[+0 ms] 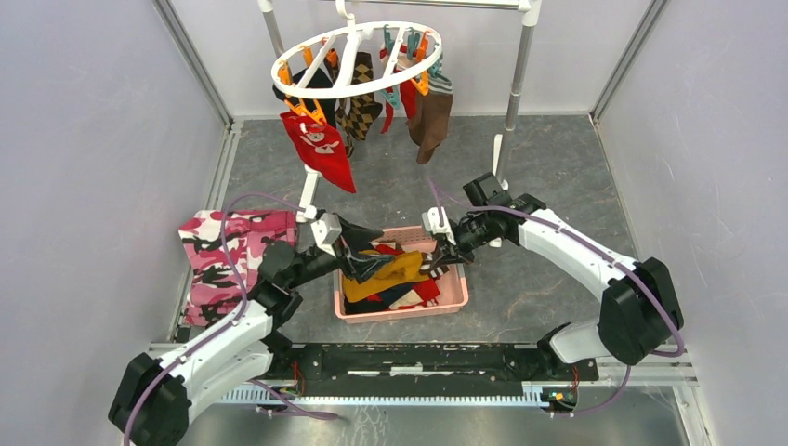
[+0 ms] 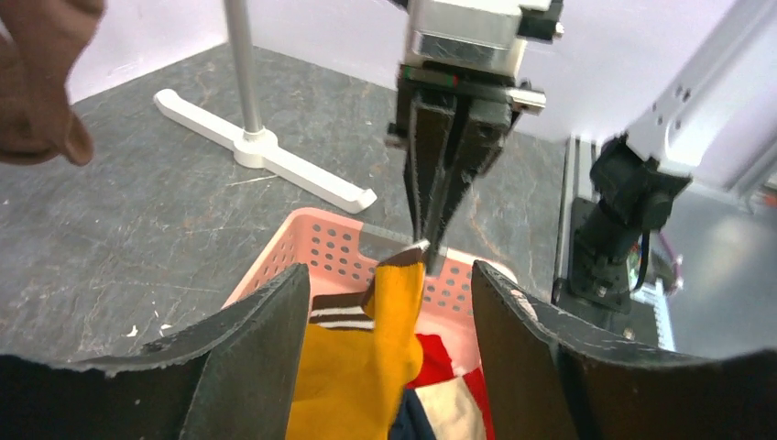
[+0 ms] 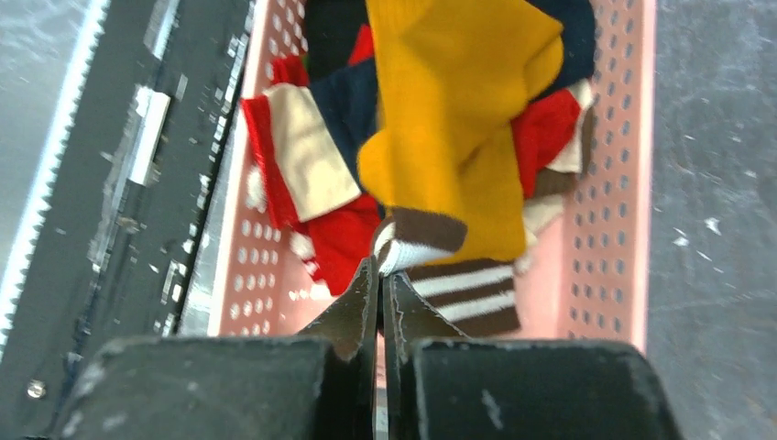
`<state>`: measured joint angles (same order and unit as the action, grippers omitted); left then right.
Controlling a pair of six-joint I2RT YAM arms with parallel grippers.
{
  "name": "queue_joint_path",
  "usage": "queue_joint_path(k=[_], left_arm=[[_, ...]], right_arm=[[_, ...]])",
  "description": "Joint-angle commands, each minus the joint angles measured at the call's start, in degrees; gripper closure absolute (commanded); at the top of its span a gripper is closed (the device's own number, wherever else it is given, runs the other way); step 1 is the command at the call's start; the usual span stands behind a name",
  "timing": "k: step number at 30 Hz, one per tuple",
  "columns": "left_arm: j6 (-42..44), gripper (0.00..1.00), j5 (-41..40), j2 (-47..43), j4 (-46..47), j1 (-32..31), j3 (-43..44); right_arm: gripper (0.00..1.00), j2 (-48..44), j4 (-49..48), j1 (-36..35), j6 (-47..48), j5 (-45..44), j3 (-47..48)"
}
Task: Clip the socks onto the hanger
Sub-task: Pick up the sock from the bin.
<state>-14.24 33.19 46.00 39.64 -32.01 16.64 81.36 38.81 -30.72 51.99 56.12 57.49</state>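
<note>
The cuff sits folded over at the fingertips of my right gripper, so next I pinch the yellow sock (image 2: 397, 298) below it with my left gripper while my right gripper takes hold of the cuff's edge again.
The white round hanger (image 1: 358, 51) hangs at the back with a red sock (image 1: 321, 149), an argyle sock (image 1: 361, 107) and a brown sock (image 1: 431, 121) clipped on. More socks lie in a pink basket (image 1: 400, 311). My right gripper (image 3: 380, 270) is shut on the brown-and-white cuff of a mustard yellow sock (image 3: 458, 110) and holds it just above the pile. My left gripper (image 2: 389, 302) is open, its jaws just short of the hanging yellow sock (image 2: 366, 367), facing the right gripper (image 2: 431, 243).
A pink-white-black camouflage cloth (image 1: 228, 260) lies left of the basket. The metal pole rack (image 1: 516, 84) stands behind, its white foot (image 2: 266, 151) on the grey floor. Red, navy and cream socks (image 3: 311, 156) fill the basket (image 3: 614, 183).
</note>
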Motion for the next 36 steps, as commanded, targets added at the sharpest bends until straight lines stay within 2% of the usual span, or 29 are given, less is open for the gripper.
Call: queue_joint_path(k=[1, 7, 11, 15, 19, 23, 33, 36], left_arm=[[10.51, 0.28, 3.56, 1.61, -0.17, -3.76, 1.95], [26.94, 0.23, -1.18, 6.64, -9.36, -12.15, 7.31], [28.17, 0.22, -5.45, 11.69, -9.53, -15.34, 11.08], [29.9, 0.21, -13.36, 15.65, -8.35, -19.26, 12.26], [30.57, 0.23, -19.72, 18.91, -7.12, -20.09, 12.58], [30.84, 0.26, -22.55, 21.39, -3.66, -20.11, 12.35], [29.88, 0.64, -21.14, 25.74, -1.11, -20.11, 13.94], [28.92, 0.85, -19.44, 26.11, -0.77, -20.07, 13.86]], right_arm=[[1.0, -3.73, 2.05, -1.83, 2.68, -14.46, 4.92], [1.0, -7.0, 2.07, -3.09, 2.77, -19.85, 6.14], [1.0, -6.23, 3.81, -3.51, 2.36, -19.19, 8.14], [1.0, -6.62, 4.13, -3.57, 2.25, -19.02, 8.29], [1.0, -7.09, 4.75, -3.63, 2.24, -17.36, 8.81], [1.0, -6.93, 5.44, -3.58, 2.55, -15.75, 8.98], [0.99, -5.68, 7.32, -3.62, 3.51, -12.71, 9.66], [0.97, -5.6, 7.5, -3.52, 3.65, -12.8, 10.05]])
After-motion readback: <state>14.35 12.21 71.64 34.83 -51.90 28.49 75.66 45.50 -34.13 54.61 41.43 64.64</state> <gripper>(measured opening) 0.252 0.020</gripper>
